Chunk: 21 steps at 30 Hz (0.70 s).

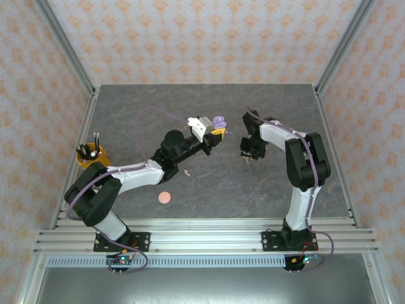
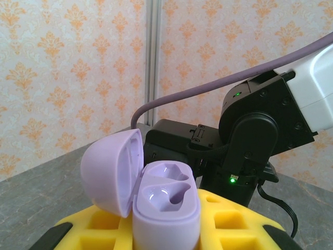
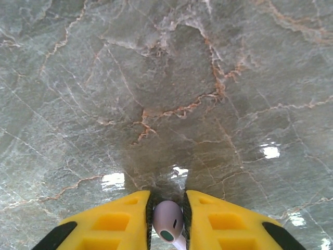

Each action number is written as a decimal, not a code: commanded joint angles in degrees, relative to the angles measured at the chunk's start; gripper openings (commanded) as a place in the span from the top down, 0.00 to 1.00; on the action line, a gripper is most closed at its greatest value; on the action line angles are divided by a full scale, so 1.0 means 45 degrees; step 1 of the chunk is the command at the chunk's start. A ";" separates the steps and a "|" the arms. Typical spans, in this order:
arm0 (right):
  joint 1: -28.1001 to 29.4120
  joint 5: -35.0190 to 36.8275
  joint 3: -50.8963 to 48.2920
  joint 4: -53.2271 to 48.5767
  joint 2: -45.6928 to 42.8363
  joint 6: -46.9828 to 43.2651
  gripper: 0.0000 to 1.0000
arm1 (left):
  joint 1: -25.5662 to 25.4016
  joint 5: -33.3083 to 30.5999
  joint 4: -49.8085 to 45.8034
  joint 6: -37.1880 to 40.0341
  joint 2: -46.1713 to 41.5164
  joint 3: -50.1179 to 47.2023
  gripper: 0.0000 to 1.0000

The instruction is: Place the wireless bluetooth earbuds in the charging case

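The round head of the earbud is behind the right gripper's fingertips, so that gripper should put the earbud down and grip its head [image 3: 167,212] at the very ends of the fingers before insertion.
An open pale purple charging case [image 2: 166,205] stands upright between the yellow fingers [image 2: 234,224] of my left gripper [image 2: 166,229], lid [image 2: 109,172] swung back to the left and both sockets empty. From above, that case [image 1: 219,121] is held off the table at mid-back by the left gripper [image 1: 216,131]. My right gripper [image 3: 167,205] is shut on a pale purple earbud [image 3: 167,219] and points down at the table. It hangs [image 1: 247,154] just right of the case. A tiny pale pink earbud [image 1: 187,171] lies on the table.
A round pink case [image 1: 165,197], closed, lies near the front of the dark marble table [image 1: 253,190]. An orange cup of pens [image 1: 90,154] stands at the left edge. The right arm's black wrist [image 2: 255,140] looms close behind the purple case. Metal frame posts and patterned walls surround the table.
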 commanded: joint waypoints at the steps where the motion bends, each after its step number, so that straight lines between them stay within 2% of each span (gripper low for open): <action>1: 0.0239 -0.0177 -0.0384 -0.0529 -0.0195 0.0184 0.78 | 0.0094 0.0189 0.0148 -0.0066 -0.0335 -0.0058 1.00; 8: 0.0246 -0.0379 -0.0501 -0.0278 -0.0397 0.0363 0.89 | 0.0089 0.0195 0.0144 -0.0090 -0.0301 0.0003 1.00; 17: 0.0243 -0.0953 -0.0531 0.0434 -0.0898 0.0919 0.91 | 0.0099 0.0135 0.0049 -0.0091 -0.0306 0.0042 1.00; 21: 0.0246 -0.0923 -0.0497 0.0388 -0.0744 0.0854 0.88 | 0.0102 0.0136 0.0023 -0.0095 -0.0325 0.0030 1.00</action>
